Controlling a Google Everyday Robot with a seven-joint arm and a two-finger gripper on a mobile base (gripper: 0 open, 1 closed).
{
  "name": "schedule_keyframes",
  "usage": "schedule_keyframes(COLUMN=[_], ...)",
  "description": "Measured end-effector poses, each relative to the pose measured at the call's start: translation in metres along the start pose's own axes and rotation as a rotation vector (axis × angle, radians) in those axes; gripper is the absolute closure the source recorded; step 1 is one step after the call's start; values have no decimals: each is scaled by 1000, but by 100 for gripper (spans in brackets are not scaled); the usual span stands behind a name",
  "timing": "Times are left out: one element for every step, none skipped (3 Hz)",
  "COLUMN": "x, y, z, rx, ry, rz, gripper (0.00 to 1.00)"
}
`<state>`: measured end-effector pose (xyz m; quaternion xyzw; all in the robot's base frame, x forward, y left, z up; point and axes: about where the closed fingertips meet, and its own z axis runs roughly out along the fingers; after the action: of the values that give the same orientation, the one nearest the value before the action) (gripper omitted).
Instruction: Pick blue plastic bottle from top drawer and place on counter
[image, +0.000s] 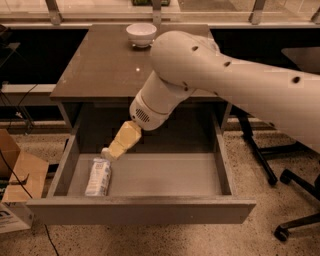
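Observation:
My gripper needs to move to the blue plastic bottle next and close around the bottle's middle (99, 175), between the bottle's white cap and its bottom.
The blue plastic bottle (99, 176) lies on its side at the left of the open top drawer (150, 175), its white cap pointing to the back. My gripper (120, 144), with yellowish fingers, reaches down into the drawer from the upper right; its tip is right at the bottle's cap end. The glossy brown counter (105, 65) lies above and behind the drawer, partly hidden by my white arm.
A white bowl (140, 34) stands at the counter's back edge. A cardboard box (17, 185) sits on the floor to the left of the drawer. Black office chair bases (295, 200) stand to the right.

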<state>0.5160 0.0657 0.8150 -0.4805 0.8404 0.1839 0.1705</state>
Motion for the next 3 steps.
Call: schedule_keyframes(x=[-11, -17, -22], y=[0, 2, 2], z=[46, 91, 130], rx=[-18, -46, -70], ry=[34, 68, 92], rz=[65, 129, 190], gripper=[0, 0, 0])
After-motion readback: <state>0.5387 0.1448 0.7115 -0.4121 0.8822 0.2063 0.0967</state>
